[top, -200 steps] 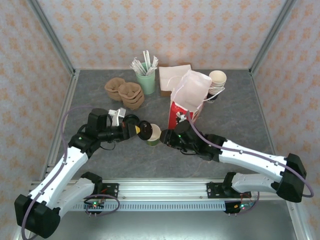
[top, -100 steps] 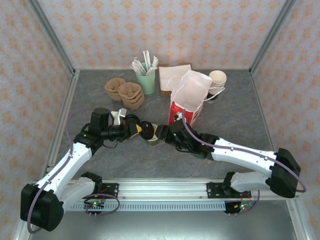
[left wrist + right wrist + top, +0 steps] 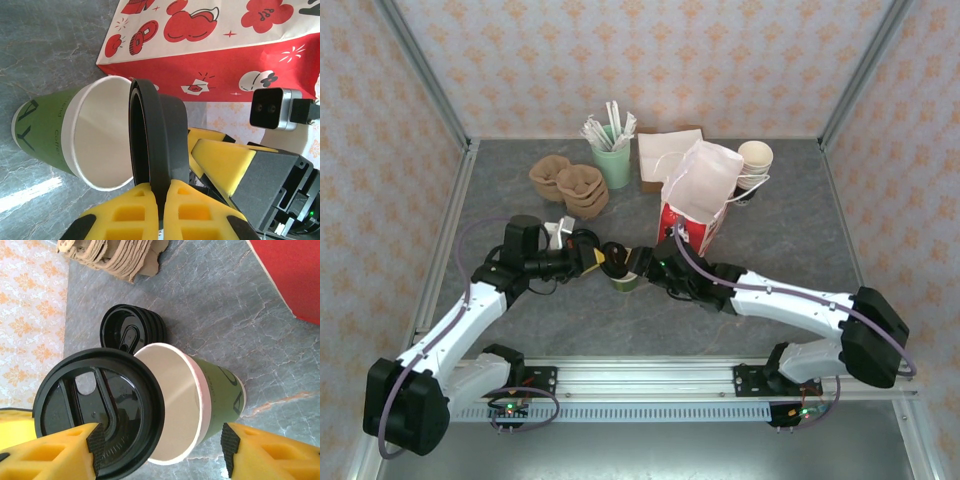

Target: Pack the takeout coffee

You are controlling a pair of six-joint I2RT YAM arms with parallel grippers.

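Note:
The round black lid, now held slightly tilted just above the cup's rim, will be let go by my left gripper on the open white opening of the green takeout coffee cup (image 3: 620, 266) (image 3: 103, 133).
The takeout coffee cup (image 3: 626, 281) (image 3: 220, 390) (image 3: 50, 135) has green sides and an open white mouth, with no lid on it. My left gripper (image 3: 592, 260) (image 3: 162, 187) is shut on the edge of a round black lid (image 3: 613, 258) (image 3: 157, 135) (image 3: 100, 410), held slightly tilted just above the cup's rim. My right gripper (image 3: 645, 268) (image 3: 162, 445) is open, one finger in front of the lid and the other beside the cup's base, and neither finger visibly presses the cup.
The red bag (image 3: 695, 200) (image 3: 225, 55) stands just behind the cup, its top open. A stack of black lids (image 3: 131, 330) lies near the left gripper. Brown pulp trays (image 3: 570, 185), a green cup of straws (image 3: 612, 150), napkins (image 3: 658, 155) and stacked cream cups (image 3: 755, 160) line the back.
My right gripper's jaws have spread wider around the cup and that arm has pushed left. The left gripper has carried the lid closer to the cup's mouth.

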